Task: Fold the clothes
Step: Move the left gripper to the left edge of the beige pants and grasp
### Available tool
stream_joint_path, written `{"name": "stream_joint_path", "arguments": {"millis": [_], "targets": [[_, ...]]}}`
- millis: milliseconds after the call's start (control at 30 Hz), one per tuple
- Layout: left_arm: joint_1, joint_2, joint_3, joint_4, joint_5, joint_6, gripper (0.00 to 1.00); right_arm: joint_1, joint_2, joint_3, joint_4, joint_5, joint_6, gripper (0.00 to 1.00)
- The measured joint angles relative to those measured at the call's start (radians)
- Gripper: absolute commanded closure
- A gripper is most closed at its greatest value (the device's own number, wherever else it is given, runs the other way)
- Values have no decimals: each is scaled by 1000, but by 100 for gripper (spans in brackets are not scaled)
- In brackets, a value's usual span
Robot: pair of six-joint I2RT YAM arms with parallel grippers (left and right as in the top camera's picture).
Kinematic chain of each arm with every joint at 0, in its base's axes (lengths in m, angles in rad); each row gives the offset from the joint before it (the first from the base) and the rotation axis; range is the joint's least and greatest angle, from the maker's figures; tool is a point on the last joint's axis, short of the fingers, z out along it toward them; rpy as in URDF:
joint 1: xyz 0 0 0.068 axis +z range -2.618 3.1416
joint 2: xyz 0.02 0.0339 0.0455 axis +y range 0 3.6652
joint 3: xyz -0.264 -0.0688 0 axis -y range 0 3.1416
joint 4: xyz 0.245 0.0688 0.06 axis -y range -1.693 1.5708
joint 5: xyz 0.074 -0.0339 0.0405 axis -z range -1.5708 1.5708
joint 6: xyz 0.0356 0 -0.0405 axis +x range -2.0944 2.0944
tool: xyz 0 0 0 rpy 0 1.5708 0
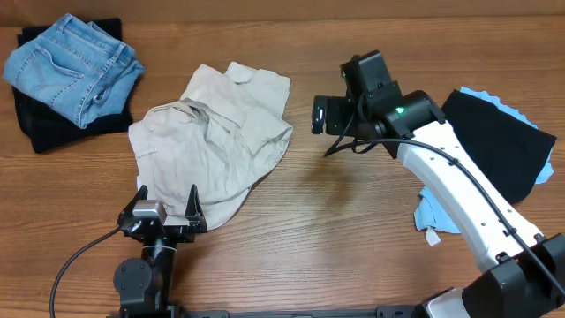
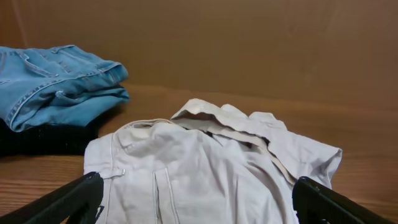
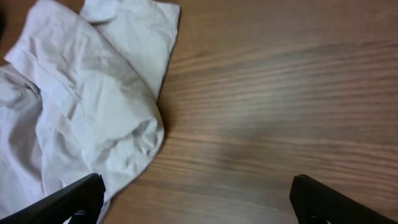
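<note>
Next, my left gripper will go to the cream trousers' corner (image 1: 136, 133) (image 2: 92, 150) nearest the folded blue jeans and close there.
The cream trousers (image 1: 216, 132) lie crumpled in the middle-left of the table, waistband and pocket flaps showing. In the left wrist view the trousers (image 2: 205, 168) fill the foreground between my fingers. My left gripper (image 1: 164, 208) is open at the garment's near edge, low by the table's front. My right gripper (image 1: 320, 115) is open and empty, hovering just right of the trousers' right edge. In the right wrist view the trousers (image 3: 81, 106) lie at the left, with bare wood between the open fingers (image 3: 196, 199).
Folded blue jeans (image 1: 71, 64) sit on a black garment (image 1: 53, 124) at the far left. A black garment (image 1: 499, 146) over a light blue one (image 1: 433, 212) lies at the right. The wooden table (image 1: 335, 230) shows bare wood in front.
</note>
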Motion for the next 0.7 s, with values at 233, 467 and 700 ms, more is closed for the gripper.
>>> {"name": "stream_joint_path", "arguments": {"millis": [233,467,700], "targets": [[0,0,0,6,26,-20,0,0,0,0,-75,-101,0,0],[0,1,0,150,288,-208,0,0,0,-2,-87,-164,0,0],[0,6,132,81,420,-232,0,0,0,-40,-60,-172,0,0]]}}
